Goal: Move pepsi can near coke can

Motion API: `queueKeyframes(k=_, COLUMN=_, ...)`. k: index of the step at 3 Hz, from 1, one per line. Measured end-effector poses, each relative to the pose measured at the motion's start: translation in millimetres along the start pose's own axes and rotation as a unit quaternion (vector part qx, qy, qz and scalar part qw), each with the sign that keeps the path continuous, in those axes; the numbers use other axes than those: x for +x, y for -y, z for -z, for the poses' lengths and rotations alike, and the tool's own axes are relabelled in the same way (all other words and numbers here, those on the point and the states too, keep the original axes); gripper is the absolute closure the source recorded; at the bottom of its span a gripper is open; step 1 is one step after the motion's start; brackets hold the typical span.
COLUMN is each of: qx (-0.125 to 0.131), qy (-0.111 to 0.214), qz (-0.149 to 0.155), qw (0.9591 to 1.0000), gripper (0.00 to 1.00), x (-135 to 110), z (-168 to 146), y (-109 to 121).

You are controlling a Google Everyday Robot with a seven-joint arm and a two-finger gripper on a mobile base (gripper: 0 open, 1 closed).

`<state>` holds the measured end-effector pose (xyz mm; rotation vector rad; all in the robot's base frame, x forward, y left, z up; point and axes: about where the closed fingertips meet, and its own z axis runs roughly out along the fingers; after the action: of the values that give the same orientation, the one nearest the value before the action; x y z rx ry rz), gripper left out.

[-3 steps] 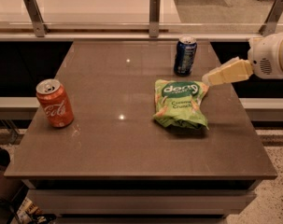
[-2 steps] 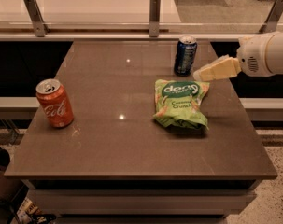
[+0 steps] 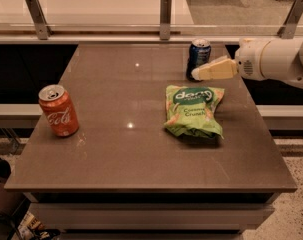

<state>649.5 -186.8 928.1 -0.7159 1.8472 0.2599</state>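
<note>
The fingers of my gripper need to close around the middle of the pepsi can [image 3: 198, 59], just under its silver top and behind the green snack bag.
The pepsi can [image 3: 198, 54], dark blue with a silver top, stands upright at the back right of the brown table [image 3: 121, 149]. The coke can [image 3: 58, 110], red-orange with white script, stands upright at the table's left side, far from the blue can. My gripper [image 3: 197, 74] reaches in from the right on a white arm [image 3: 276, 59]. Its cream fingers [image 3: 216, 69] point left, and their tips are at the lower right side of the pepsi can, overlapping it in view.
A green snack bag [image 3: 194, 110] lies flat on the table just below the gripper and in front of the pepsi can. A railing with metal posts [image 3: 165, 15] runs behind the table's back edge. The speckled floor shows beyond the table's right edge.
The gripper has moved left and slightly down, away from the snack bag, until its fingertips reach the pepsi can. The cans and bag have not moved.
</note>
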Motion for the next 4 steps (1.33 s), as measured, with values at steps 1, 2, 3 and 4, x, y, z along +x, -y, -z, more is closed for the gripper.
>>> queueKeyframes(k=1, qx=-0.002, qy=0.026, qz=-0.008, qw=0.9996, gripper=0.00, x=1, z=-22, y=2)
queueKeyframes(k=2, qx=-0.011, qy=0.048, qz=-0.022, qw=0.9985, gripper=0.00, x=5, z=-46, y=1)
queueKeyframes(k=3, qx=-0.019, qy=0.063, qz=-0.036, qw=0.9971, gripper=0.00, x=9, z=-66, y=1)
queueKeyframes(k=4, qx=-0.022, qy=0.077, qz=-0.044, qw=0.9958, gripper=0.00, x=7, z=-78, y=4)
